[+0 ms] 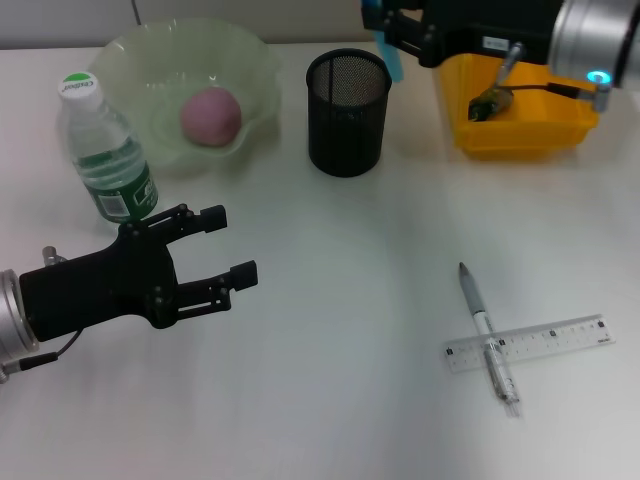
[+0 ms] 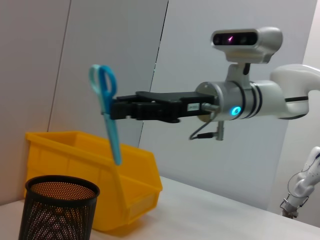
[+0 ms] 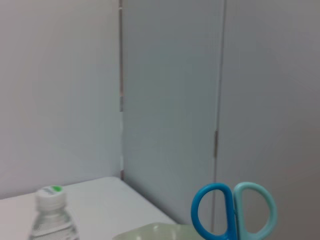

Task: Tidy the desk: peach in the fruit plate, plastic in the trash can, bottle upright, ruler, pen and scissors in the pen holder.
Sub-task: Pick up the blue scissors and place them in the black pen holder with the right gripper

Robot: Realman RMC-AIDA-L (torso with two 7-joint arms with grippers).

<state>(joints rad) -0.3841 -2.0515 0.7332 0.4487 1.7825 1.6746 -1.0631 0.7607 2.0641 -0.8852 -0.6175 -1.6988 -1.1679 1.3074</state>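
Note:
My right gripper has the blue scissors. It will let go of them inside the black mesh pen holder (image 1: 346, 96), with the handles above the holder's rim.
My right gripper (image 1: 388, 28) is shut on blue scissors (image 1: 391, 55), held blades down just above and behind the black mesh pen holder (image 1: 347, 110). The left wrist view shows the scissors (image 2: 111, 125) hanging to the right of the holder (image 2: 60, 207), in front of the yellow bin; their handles show in the right wrist view (image 3: 233, 212). A pink peach (image 1: 210, 115) lies in the green fruit plate (image 1: 262, 62). The bottle (image 1: 105, 150) stands upright. A pen (image 1: 487, 335) lies across a clear ruler (image 1: 545, 342) at the front right. My left gripper (image 1: 232, 245) is open and empty at the front left.
A yellow bin (image 1: 520, 135) stands at the back right with a small dark-green thing (image 1: 490, 102) inside. The bottle stands close to the left gripper's far finger. The right arm reaches over the bin.

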